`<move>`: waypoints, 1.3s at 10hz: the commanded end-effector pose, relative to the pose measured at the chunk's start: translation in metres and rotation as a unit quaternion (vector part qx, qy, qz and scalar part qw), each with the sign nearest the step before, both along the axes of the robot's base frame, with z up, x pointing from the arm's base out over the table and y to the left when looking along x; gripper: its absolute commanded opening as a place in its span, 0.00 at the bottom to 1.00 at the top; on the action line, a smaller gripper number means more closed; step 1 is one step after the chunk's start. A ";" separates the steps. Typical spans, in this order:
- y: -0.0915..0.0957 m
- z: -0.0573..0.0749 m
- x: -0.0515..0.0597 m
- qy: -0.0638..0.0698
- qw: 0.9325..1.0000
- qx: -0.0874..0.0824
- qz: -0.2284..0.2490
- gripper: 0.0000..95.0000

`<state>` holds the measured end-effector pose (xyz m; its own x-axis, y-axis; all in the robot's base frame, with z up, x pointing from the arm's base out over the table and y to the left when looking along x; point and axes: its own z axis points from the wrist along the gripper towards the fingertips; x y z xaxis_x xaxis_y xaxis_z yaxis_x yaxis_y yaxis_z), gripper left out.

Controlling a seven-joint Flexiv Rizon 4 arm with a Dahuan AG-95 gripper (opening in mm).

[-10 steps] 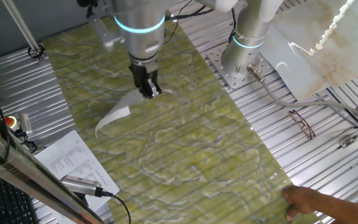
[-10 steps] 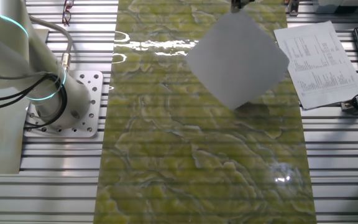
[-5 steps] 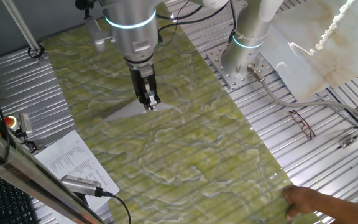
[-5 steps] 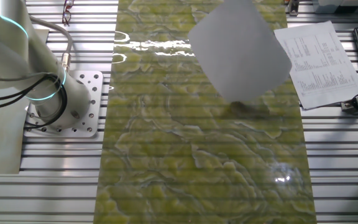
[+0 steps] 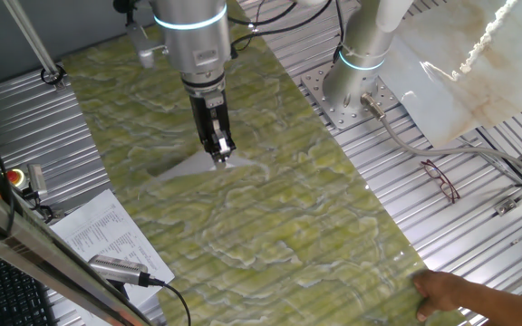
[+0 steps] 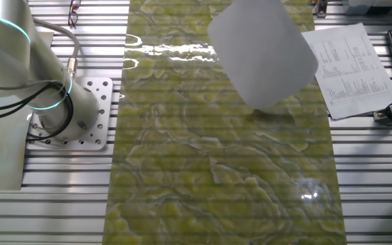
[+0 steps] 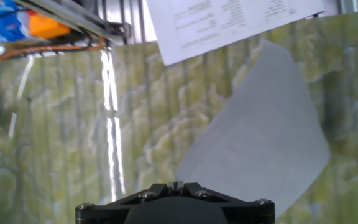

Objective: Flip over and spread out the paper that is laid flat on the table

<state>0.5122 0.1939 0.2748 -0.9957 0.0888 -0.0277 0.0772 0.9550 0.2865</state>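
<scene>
The paper, now held well above the table, will be released by my gripper on the green-yellow table (image 5: 191, 230) (image 7: 222, 111) next to the printed sheet, slightly overlapping that sheet's edge.
My gripper (image 5: 221, 154) is shut on one corner of the paper (image 5: 185, 167), a blank white sheet. It holds the sheet well above the green-yellow table (image 5: 279, 217), and the sheet stretches left and looks thin and nearly edge-on. In the other fixed view the paper (image 6: 263, 53) hangs lifted over the far part of the table (image 6: 203, 170), and the gripper is out of sight. In the hand view the paper (image 7: 263, 140) spreads away to the right from the shut gripper (image 7: 176, 185) above the table (image 7: 61, 124).
A printed sheet (image 5: 107, 231) (image 6: 349, 61) (image 7: 229, 22) lies on the ribbed metal beside the table. The arm's base (image 5: 352, 91) (image 6: 53, 95), glasses (image 5: 440, 179), a white marble slab (image 5: 460, 63) and a person's hand (image 5: 451, 294) sit around it.
The gripper has shifted slightly along the table with the paper. The sheet's hanging, curled end has swung up and flattened out to nearly level.
</scene>
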 end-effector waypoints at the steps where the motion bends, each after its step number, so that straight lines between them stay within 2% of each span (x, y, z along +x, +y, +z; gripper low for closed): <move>1: 0.005 -0.001 0.004 0.001 1.000 0.005 -0.013 0.00; 2: 0.007 -0.006 0.009 0.000 1.000 0.004 -0.012 0.00; 5: 0.008 -0.034 0.023 -0.012 1.000 0.004 -0.007 0.00; 6: 0.015 -0.039 0.029 -0.010 1.000 0.002 -0.017 0.00; 7: 0.019 -0.041 0.032 -0.008 1.000 -0.003 -0.023 0.00; 11: 0.018 -0.043 0.033 -0.019 1.000 0.001 -0.006 0.00; 12: 0.018 -0.043 0.033 -0.021 1.000 0.001 -0.006 0.20; 13: 0.018 -0.043 0.033 -0.027 1.000 0.002 -0.009 0.20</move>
